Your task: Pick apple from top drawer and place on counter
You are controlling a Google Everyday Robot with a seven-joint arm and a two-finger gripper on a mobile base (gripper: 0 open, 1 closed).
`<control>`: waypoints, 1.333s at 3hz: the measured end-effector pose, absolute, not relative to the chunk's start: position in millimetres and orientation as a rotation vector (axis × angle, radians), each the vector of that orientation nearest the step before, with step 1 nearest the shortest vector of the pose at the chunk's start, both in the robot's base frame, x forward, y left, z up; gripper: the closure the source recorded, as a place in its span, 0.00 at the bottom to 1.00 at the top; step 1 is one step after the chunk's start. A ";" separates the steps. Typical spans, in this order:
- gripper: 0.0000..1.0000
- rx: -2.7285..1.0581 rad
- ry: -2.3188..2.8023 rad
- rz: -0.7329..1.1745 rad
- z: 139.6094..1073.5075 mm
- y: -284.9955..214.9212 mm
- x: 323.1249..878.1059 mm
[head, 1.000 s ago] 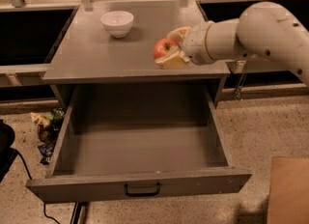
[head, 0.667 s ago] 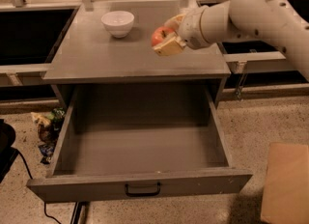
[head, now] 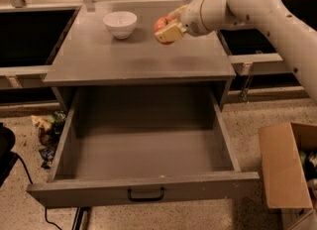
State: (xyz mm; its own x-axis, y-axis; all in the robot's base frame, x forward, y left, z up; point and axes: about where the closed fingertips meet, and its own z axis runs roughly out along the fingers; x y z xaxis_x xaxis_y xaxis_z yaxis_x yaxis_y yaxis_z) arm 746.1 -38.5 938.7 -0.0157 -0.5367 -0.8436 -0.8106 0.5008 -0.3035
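The robot's gripper will release the apple on the grey counter (head: 161, 40) next to the white bowl, a little nearer the open drawer.
My gripper (head: 166, 27) is shut on the apple (head: 160, 25), a small red-orange fruit, and holds it just above the grey counter (head: 138, 58), right of the white bowl. The arm reaches in from the upper right. The top drawer (head: 143, 149) is pulled fully open below the counter and its inside is bare. Its black pull handle (head: 146, 195) sits at the centre of the front panel.
A white bowl (head: 120, 24) stands at the counter's back left. A cardboard box (head: 290, 172) stands on the speckled floor at the right. Wrappers and litter (head: 47, 130) lie on the floor at the left, with a black cable near the drawer's front left corner.
The gripper has carried the apple leftward and toward the back of the counter, closer to the white bowl. The drawer has stayed open.
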 end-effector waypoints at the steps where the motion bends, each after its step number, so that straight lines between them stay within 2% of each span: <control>1: 1.00 -1.094 1.750 0.390 926.0 -41.5 771.1; 4: 1.00 -1.066 1.789 0.448 905.5 -40.5 789.5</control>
